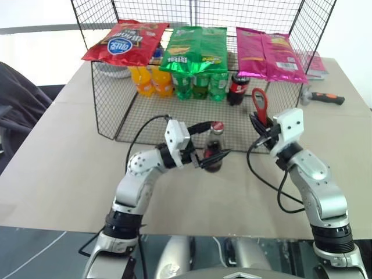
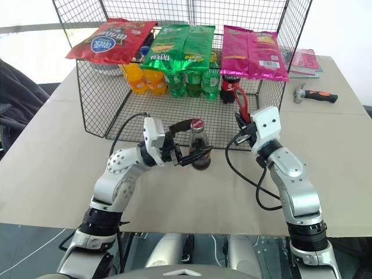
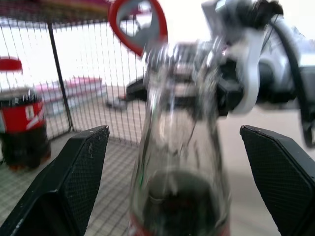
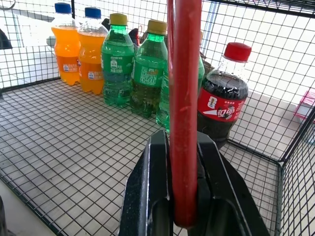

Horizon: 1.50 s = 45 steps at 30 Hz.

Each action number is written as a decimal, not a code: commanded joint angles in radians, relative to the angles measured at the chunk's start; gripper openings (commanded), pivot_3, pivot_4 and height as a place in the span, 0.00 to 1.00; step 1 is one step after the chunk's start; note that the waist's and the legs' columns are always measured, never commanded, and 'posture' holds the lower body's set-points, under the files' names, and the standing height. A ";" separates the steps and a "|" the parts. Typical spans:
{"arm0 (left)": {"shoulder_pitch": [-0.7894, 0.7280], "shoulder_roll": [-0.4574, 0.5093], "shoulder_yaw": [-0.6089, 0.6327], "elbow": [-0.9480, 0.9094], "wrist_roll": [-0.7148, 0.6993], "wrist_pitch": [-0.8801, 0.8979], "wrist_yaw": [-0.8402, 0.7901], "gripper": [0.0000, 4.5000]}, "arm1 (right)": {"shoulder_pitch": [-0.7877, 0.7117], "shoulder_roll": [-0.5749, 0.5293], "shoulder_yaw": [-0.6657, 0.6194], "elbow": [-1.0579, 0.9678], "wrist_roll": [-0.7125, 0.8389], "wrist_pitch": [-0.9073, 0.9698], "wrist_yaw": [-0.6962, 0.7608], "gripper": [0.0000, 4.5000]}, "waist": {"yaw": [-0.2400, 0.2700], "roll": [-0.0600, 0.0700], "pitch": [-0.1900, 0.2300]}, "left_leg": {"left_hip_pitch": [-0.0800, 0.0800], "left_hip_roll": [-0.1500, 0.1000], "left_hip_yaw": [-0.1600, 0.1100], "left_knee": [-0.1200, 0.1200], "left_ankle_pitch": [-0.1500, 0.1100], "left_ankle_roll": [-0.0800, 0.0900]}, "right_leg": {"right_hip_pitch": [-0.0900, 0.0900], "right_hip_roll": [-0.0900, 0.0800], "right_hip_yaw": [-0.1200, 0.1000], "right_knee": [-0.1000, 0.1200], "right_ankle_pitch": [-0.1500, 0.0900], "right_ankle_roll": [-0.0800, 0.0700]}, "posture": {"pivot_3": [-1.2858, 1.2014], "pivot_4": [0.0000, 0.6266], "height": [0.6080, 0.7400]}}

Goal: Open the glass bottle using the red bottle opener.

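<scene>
The left gripper's open fingers are low around the glass bottle's body, so the robot should lift them and close on the bottle's neck [image 1: 216,133] before prying off its cap.
The glass bottle [image 1: 214,152] stands upright on the table just in front of the wire basket, with dark liquid, a red label and a small cap [image 1: 217,125]. My left gripper [image 1: 217,139] reaches in from the left and is open, one finger [image 3: 74,177] on each side of the bottle's neck with a gap to the glass. To the right of the bottle, my right gripper [image 1: 259,124] is shut on the handle of the red bottle opener [image 1: 260,100], which points up with its loop head on top. The opener's shaft [image 4: 184,98] rises between the shut fingers.
A wire basket [image 1: 110,110] behind the bottle holds orange bottles [image 1: 152,80], green bottles [image 1: 200,84] and a squat cola bottle [image 1: 237,88], with chip bags [image 1: 195,47] laid across its top. A hammer [image 1: 325,97] lies at the far right of the table.
</scene>
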 commanded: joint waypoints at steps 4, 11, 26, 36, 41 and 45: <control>-0.008 -0.003 0.008 -0.057 -0.059 0.002 -0.011 0.98 | -0.021 0.001 -0.012 -0.013 0.001 -0.031 0.004 0.00 | 0.000 0.000 0.000 | 0.000 0.000 0.000 0.000 0.000 0.000 | 0.000 0.002 0.000 0.000 0.000 0.000 | 0.52 0.24 0.77; 0.024 0.025 0.010 -0.064 -0.058 -0.009 -0.027 0.98 | -0.021 -0.002 -0.014 -0.011 0.000 -0.031 0.004 0.00 | -0.001 0.000 0.000 | 0.000 0.000 0.000 0.000 0.000 0.000 | 0.000 0.003 0.000 0.000 0.000 0.000 | 0.52 0.24 0.77; 0.041 0.039 0.018 -0.085 -0.069 -0.003 -0.019 0.98 | -0.026 0.000 -0.010 -0.003 0.002 -0.033 0.009 0.00 | -0.001 0.000 0.000 | 0.000 0.000 0.000 0.000 0.000 0.000 | 0.000 0.003 0.000 0.000 0.000 0.000 | 0.52 0.24 0.77; 0.040 0.037 0.016 -0.086 -0.070 -0.003 -0.017 0.80 | -0.033 0.000 -0.004 0.001 0.002 -0.031 0.012 0.00 | 0.000 0.000 0.000 | 0.000 0.000 0.000 0.000 0.000 0.000 | 0.000 0.003 0.000 0.000 0.000 0.000 | 0.52 0.24 0.77; 0.040 0.035 0.018 -0.080 -0.068 -0.005 -0.010 0.63 | -0.034 0.000 -0.004 0.001 0.001 -0.030 0.013 0.00 | 0.000 0.000 0.000 | 0.000 0.000 0.000 0.000 0.000 0.000 | 0.000 0.003 0.000 0.000 0.000 0.000 | 0.52 0.24 0.77; 0.041 0.035 0.014 -0.080 -0.071 -0.003 -0.009 0.63 | -0.035 0.000 -0.004 0.002 -0.001 -0.031 0.015 0.00 | 0.000 0.000 0.000 | 0.000 0.000 0.000 0.000 0.000 0.000 | 0.000 0.003 0.000 0.000 0.000 0.000 | 0.52 0.24 0.77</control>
